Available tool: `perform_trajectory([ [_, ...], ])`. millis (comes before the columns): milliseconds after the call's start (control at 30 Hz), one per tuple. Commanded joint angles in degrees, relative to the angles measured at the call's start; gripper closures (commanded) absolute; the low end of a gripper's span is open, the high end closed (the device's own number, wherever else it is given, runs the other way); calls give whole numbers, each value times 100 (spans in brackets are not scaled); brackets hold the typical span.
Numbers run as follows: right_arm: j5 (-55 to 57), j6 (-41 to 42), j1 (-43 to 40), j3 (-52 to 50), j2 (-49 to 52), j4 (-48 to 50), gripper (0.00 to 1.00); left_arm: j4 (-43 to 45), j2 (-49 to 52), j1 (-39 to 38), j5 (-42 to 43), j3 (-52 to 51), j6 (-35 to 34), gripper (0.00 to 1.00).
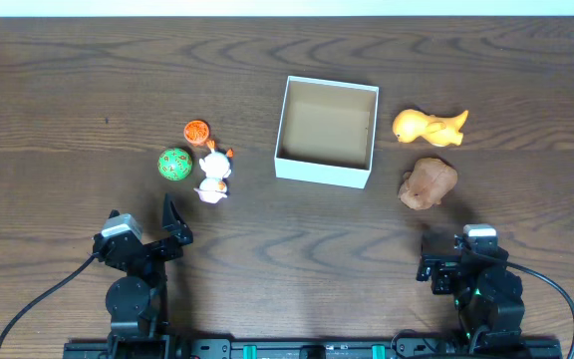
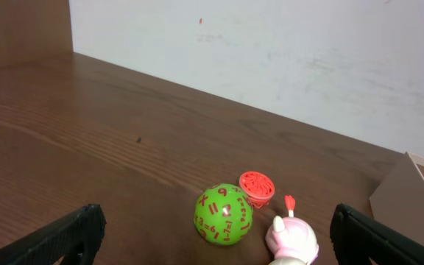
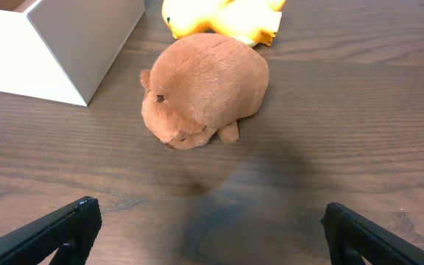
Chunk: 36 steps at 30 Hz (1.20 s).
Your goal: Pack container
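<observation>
Next, my right gripper grabs the round body [image 1: 435, 178] [image 3: 221, 75] of the brown plush behind its head, on the side toward the yellow duck-like toy.
The container [image 1: 325, 172] is a square white box with a brown inside, empty, at the table's middle; its corner shows in the right wrist view [image 3: 57, 44] and the left wrist view [image 2: 411, 188]. Left of it lie a green number ball [image 1: 174, 164] [image 2: 223, 213], a small orange-red toy [image 1: 197, 131] [image 2: 257, 186] and a white-pink toy [image 1: 213, 178] [image 2: 291, 239]. Right of it lie a yellow duck-like toy [image 1: 429, 127] [image 3: 223, 18] and a brown plush [image 1: 428, 182] [image 3: 201, 88]. My left gripper [image 1: 172, 227] [image 2: 216, 235] is open, just short of the ball. My right gripper [image 1: 446, 261] [image 3: 208, 228] is open and empty, near the plush.
The dark wooden table [image 1: 88, 90] runs wide on both sides. A white wall [image 2: 285, 51] stands behind the far edge. Both arm bases sit at the table's front edge.
</observation>
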Motion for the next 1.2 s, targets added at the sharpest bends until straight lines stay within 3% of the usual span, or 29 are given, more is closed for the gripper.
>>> perform_trajectory([
  [0,35,-66,-28,-20,-52,-4,1,-131,11,20,-28,-164,-57,2],
  [133,-52,-13,-28,-20,-52,17,1,-129,11,20,103,-160,-59,2],
  [400,-802,9,-28,-20,-52,229,1,-175,11,20,1314,-105,-74,2],
  [633,-1921,503,-28,7,-42,955,1,-553,321,20,1327,260,-210,2],
  [900,-1864,337,-28,887,848,949,1,-1357,2227,22,1106,2076,-201,2],
  [1167,-1318,-188,-28,2973,3410,219,1,-2417,4527,26,1108,4494,-103,2],
])
